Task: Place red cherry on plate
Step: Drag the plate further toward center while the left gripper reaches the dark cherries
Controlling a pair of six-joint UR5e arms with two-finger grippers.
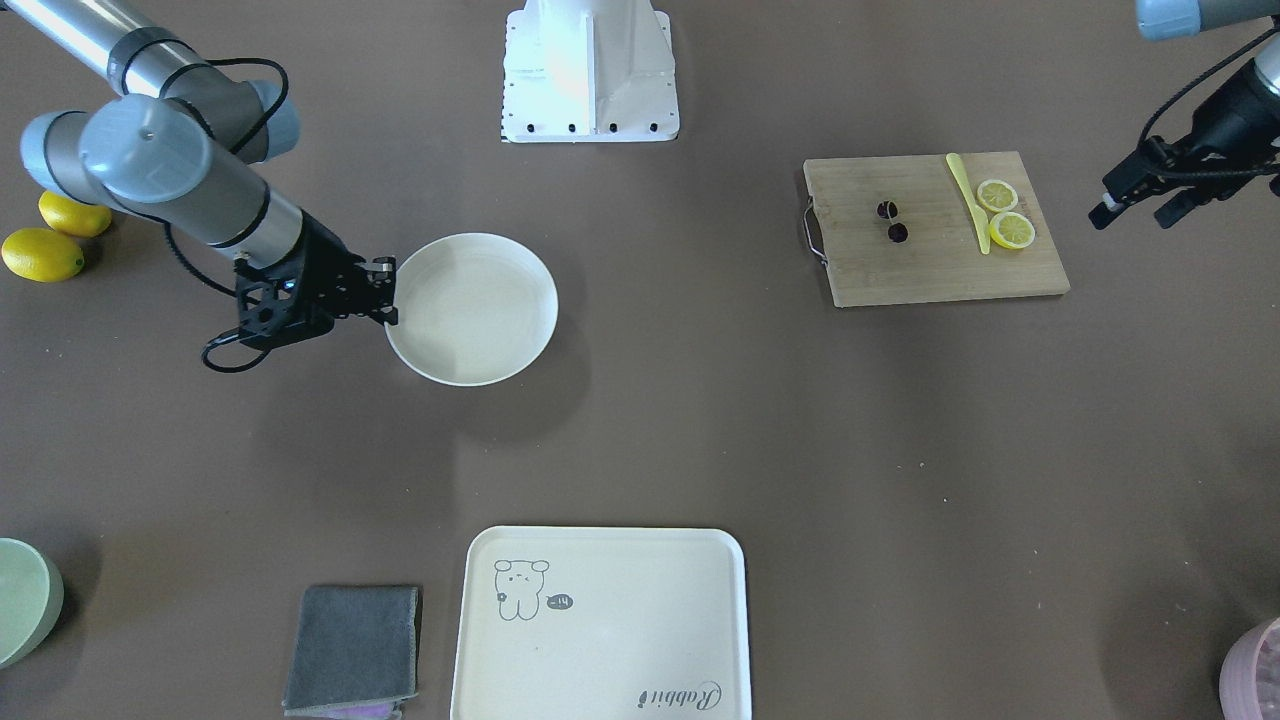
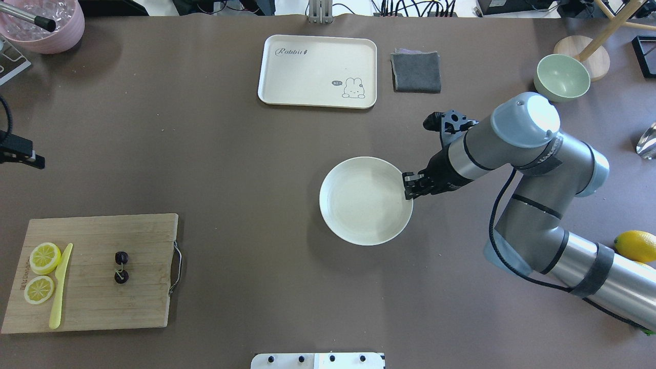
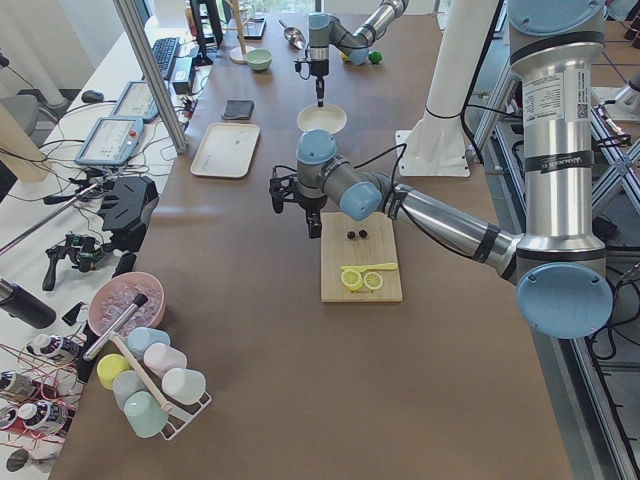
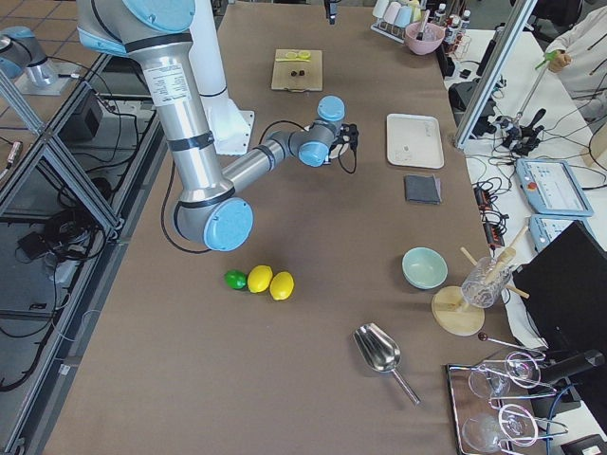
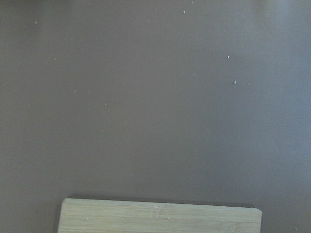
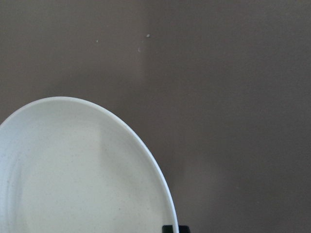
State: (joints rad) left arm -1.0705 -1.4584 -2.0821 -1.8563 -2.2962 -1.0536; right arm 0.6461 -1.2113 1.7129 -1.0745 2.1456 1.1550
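The round cream plate will go from my right gripper down onto the bare table (image 1: 603,264) close to the white stand.
The red cherry (image 2: 121,266), a dark pair joined by a thin stem, lies on a wooden cutting board (image 2: 102,307) at the table's left; it also shows as the cherry (image 1: 892,222) on the board (image 1: 930,270). The round cream plate (image 2: 364,205) sits mid-table. My right gripper (image 2: 410,185) is shut on the plate's right rim, and the right wrist view shows the plate (image 6: 82,184) just below the camera. My left gripper (image 1: 1135,212) hovers open and holding nothing, above the board's long edge on the tray side. The left wrist view shows only the board's edge (image 5: 160,216).
Two lemon slices (image 2: 43,269) and a yellow knife (image 2: 60,287) share the board. At the far side lie a cream tray (image 2: 318,72), a grey cloth (image 2: 416,72), a green bowl (image 2: 561,77) and a pink bowl (image 2: 46,25). Whole lemons (image 1: 45,255) lie by the right arm.
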